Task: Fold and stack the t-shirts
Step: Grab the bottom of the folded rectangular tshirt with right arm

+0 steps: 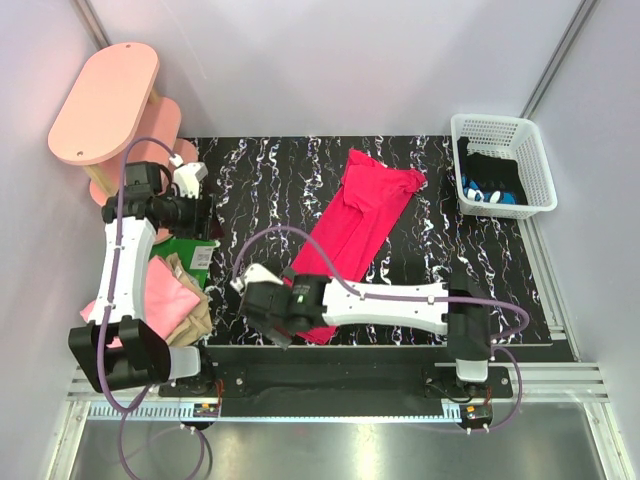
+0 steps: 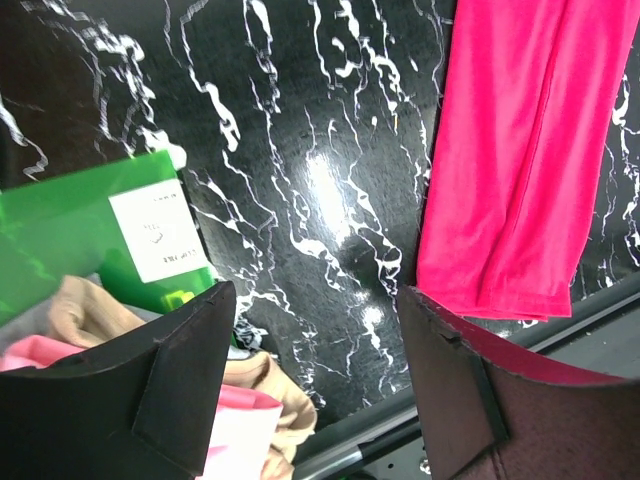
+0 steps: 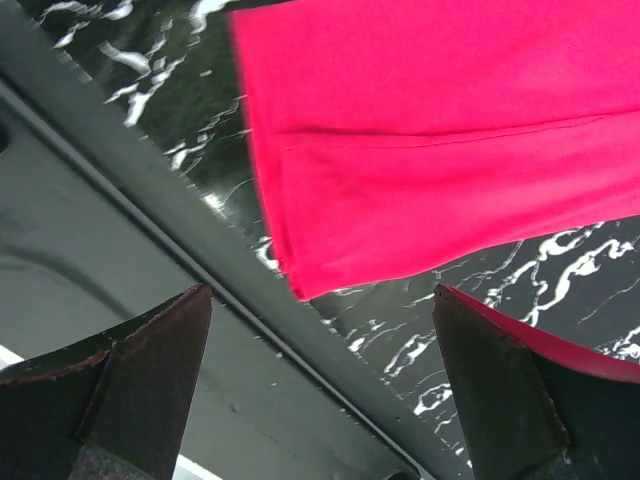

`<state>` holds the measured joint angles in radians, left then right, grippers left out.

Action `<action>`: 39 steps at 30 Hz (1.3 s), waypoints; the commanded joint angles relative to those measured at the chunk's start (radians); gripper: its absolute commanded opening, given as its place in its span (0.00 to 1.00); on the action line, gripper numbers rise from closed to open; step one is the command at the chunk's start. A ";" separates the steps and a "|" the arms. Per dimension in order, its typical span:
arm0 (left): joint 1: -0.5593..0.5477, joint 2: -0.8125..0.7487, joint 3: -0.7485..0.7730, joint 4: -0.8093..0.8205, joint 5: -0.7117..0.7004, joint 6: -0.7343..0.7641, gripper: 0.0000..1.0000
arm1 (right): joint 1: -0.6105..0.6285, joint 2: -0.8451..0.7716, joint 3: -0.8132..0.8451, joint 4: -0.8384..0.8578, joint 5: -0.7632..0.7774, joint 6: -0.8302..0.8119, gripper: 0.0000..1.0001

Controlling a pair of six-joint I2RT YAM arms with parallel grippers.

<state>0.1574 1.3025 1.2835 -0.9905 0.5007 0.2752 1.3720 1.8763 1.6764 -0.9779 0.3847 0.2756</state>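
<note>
The crimson-pink t-shirt has a long fold line starting at its near edge. Next, my right gripper closes on the middle of the near edge (image 1: 293, 331) (image 3: 277, 142), where that line begins.
A crimson-pink t-shirt (image 1: 362, 225), folded into a long strip, lies slanted across the middle of the black marbled table (image 1: 260, 190). Its near end (image 3: 420, 170) reaches the table's front edge. My right gripper (image 1: 262, 318) hovers open just left of that end, nothing between its fingers (image 3: 150, 380). At the table's left edge a light pink t-shirt (image 1: 160, 295) lies on a tan t-shirt (image 1: 198, 308). My left gripper (image 1: 200, 215) hangs open above the table beyond that pile, holding nothing. In its wrist view the crimson-pink t-shirt (image 2: 520, 150) is at the right and the tan t-shirt (image 2: 275, 385) at the lower left.
A green plastic case (image 1: 190, 255) with a white label (image 2: 155, 235) lies by the pile. A white basket (image 1: 535, 165) with dark cloth stands at the far right. Pink oval shelves (image 1: 105, 100) stand beyond the far left corner. A metal rail (image 3: 130, 210) runs along the front edge.
</note>
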 commanded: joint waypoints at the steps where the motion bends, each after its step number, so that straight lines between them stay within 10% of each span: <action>1: 0.007 -0.006 -0.027 0.044 0.002 -0.030 0.70 | 0.062 0.056 0.020 0.004 0.095 0.045 1.00; 39: 0.004 0.011 -0.136 0.099 -0.013 0.022 0.70 | 0.006 0.336 0.069 0.139 0.154 -0.001 0.82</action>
<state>0.1589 1.3071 1.1484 -0.9260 0.4885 0.2882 1.3796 2.1933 1.7340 -0.8776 0.5388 0.2825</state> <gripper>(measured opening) 0.699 0.821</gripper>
